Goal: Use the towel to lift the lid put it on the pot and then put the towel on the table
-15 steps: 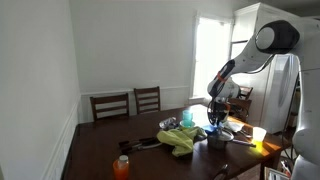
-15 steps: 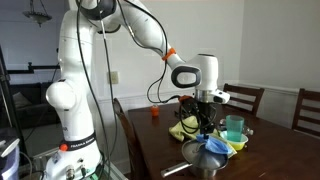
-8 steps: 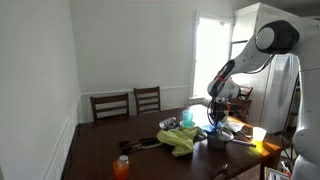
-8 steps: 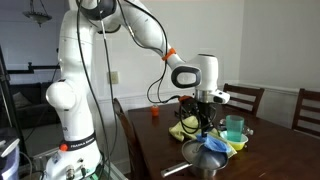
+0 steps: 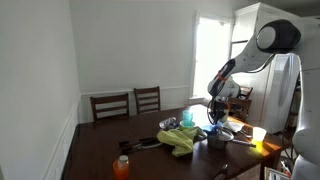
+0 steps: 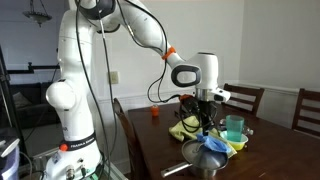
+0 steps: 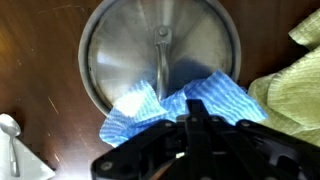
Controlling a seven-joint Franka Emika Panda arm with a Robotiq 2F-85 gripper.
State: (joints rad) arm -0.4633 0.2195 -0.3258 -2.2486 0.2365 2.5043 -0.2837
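I will open my gripper, as its closed fingers sit beside the towel's fold at the end of the lid's handle, then pinch that fold (image 7: 168, 103) and lift the towel off.
In the wrist view a round steel lid (image 7: 120, 50) with a long bar handle fills the upper middle. It seems to sit on the pot, whose body is hidden under it. A blue checked towel (image 7: 225, 95) lies bunched over the lid's near edge. My gripper (image 7: 190, 120) is right above the towel with its fingers closed into its folds. In both exterior views the gripper (image 6: 207, 127) (image 5: 216, 120) points straight down over the steel pot (image 6: 198, 156) and the blue towel (image 6: 214, 146) on the dark wooden table (image 6: 170, 145).
A yellow-green cloth (image 7: 295, 80) (image 5: 180, 141) lies beside the pot. A teal cup (image 6: 234, 126) stands in a yellow bowl behind it. An orange bottle (image 5: 122, 166) stands near a table corner. A spoon (image 7: 8, 125) lies at the left. Wooden chairs (image 5: 130, 103) line the far side.
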